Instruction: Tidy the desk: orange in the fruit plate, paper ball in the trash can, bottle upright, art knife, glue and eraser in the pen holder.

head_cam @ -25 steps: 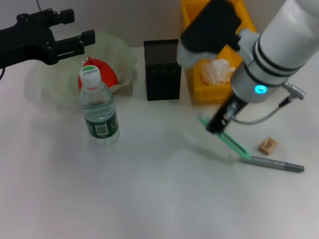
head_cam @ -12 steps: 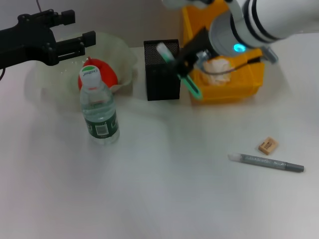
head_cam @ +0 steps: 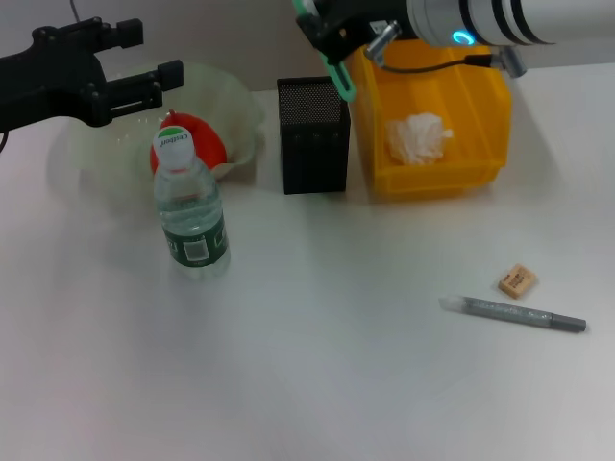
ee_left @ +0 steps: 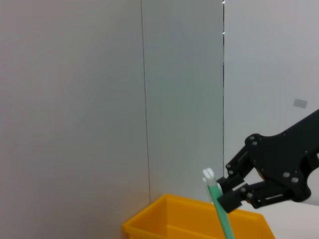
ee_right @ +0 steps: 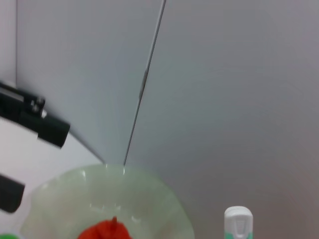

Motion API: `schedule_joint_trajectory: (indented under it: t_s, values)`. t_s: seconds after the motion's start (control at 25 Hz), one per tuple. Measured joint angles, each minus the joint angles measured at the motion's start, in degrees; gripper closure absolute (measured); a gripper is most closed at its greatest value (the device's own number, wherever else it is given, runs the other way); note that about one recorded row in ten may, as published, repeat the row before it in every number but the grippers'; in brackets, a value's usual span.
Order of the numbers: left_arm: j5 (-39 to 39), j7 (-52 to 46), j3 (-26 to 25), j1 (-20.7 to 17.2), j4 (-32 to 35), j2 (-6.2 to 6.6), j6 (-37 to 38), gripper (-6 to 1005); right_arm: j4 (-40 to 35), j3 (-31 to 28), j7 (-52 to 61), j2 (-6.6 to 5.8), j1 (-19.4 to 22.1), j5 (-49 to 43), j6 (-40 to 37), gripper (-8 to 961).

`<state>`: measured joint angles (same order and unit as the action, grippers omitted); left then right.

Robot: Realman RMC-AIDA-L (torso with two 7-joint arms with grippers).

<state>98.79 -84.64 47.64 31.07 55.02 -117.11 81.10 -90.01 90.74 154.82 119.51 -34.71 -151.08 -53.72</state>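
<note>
Next, I let go of the green art knife with my right gripper inside the black mesh pen holder (head_cam: pixel 293 97), against the fruit plate side. The knife is tilted just above the holder now.
My right gripper (head_cam: pixel 330 36) is shut on the green art knife (head_cam: pixel 335 75) and holds it tilted just above the black mesh pen holder (head_cam: pixel 313 139). The left wrist view shows that gripper (ee_left: pixel 234 191) and the knife (ee_left: pixel 220 206) too. The orange (head_cam: pixel 195 137) lies in the pale fruit plate (head_cam: pixel 235 96). The bottle (head_cam: pixel 191 208) stands upright in front of the plate. The paper ball (head_cam: pixel 418 138) is in the yellow trash bin (head_cam: pixel 480 106). The eraser (head_cam: pixel 516 280) and the grey glue stick (head_cam: pixel 513 314) lie on the table at the right. My left gripper (head_cam: pixel 159 52) is open over the plate's far-left side.
The white table (head_cam: pixel 317 365) spreads in front of the bottle and pen holder. The pen holder stands close between the plate and the bin. The right wrist view shows the plate (ee_right: pixel 149 194) and the orange (ee_right: pixel 106 231).
My right gripper has lifted the art knife off the table near the glue and carried it back and left, now above the pen holder. The left arm has not moved.
</note>
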Motion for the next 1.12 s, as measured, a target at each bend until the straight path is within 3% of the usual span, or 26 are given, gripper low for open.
schedule_joint_trajectory:
  t_s: [0.28,0.6,0.8,1.12]
  values:
    - [0.0,0.0,-0.4,-0.1,-0.3,0.08,-0.5,275,4.8,-0.6,-8.9,-0.19,2.8,13.0,8.7,764]
    - [-0.1,-0.3,-3.6,-1.0,-0.8,0.41,-0.7,275,6.7,-1.8,-9.4,-0.28,3.7,13.8,10.1,760]
    - [-0.3,-0.2,-4.1,-1.1,-2.8,1.28,-0.7,275,9.0,-2.0,-9.4,-0.26,3.9,13.9,12.4,757]
    - [-0.4,-0.1,-4.1,-1.1,-3.4,1.46,-0.7,275,15.1,-0.6,-12.5,-0.24,3.7,18.1,20.0,753]
